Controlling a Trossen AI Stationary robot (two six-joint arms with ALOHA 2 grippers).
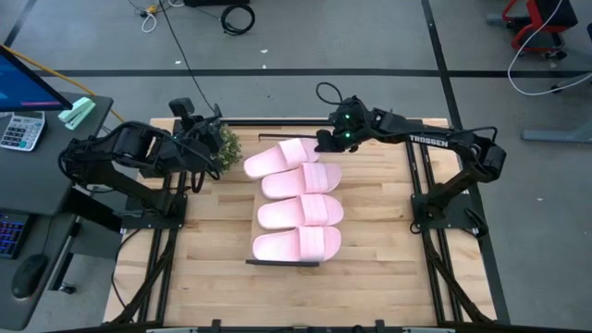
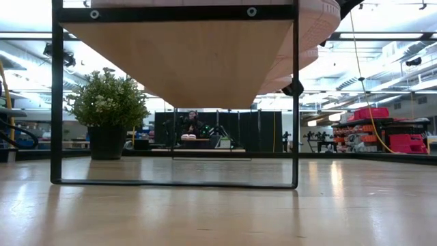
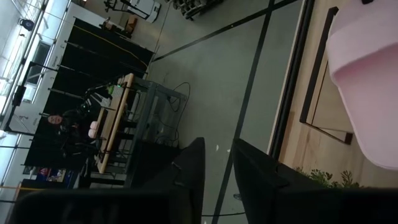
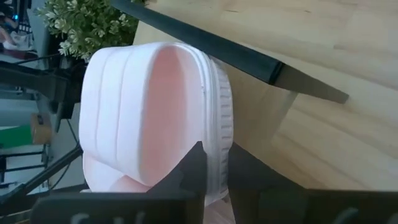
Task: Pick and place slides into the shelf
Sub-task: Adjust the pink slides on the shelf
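Observation:
I should keep hold of the sole's rim (image 4: 217,134) with my right gripper and pull the slide back a little, because the farthest slide's heel sticks out past its neighbours toward the potted plant.
Several light pink slides lie side by side across the shelf (image 1: 282,263) in the middle of the table. The farthest slide (image 1: 282,157) sits askew to the others. My right gripper (image 1: 324,141) is shut on that slide's right end. From the low view I see the shelf's plank from beneath (image 2: 177,61), with slide ends (image 2: 315,27) sticking out past its edge. My left gripper (image 1: 199,153) hangs at the table's far left beside a potted plant (image 1: 225,146), a narrow gap between its fingers and nothing in it. My right gripper pinches the sole's rim (image 4: 214,140) at the end of the farthest slide between its two fingers (image 4: 193,165). The fingers slant down from the table's far right. The slide's other end (image 1: 254,166) reaches the neighbouring slide; I cannot tell whether it is lifted clear.
The potted plant stands at the far left of the table, close to the shelf's far end. Bare tabletop (image 1: 379,240) lies right and near of the shelf. Beyond the table are a desk with a calculator (image 1: 20,129) and floor cables (image 1: 236,17).

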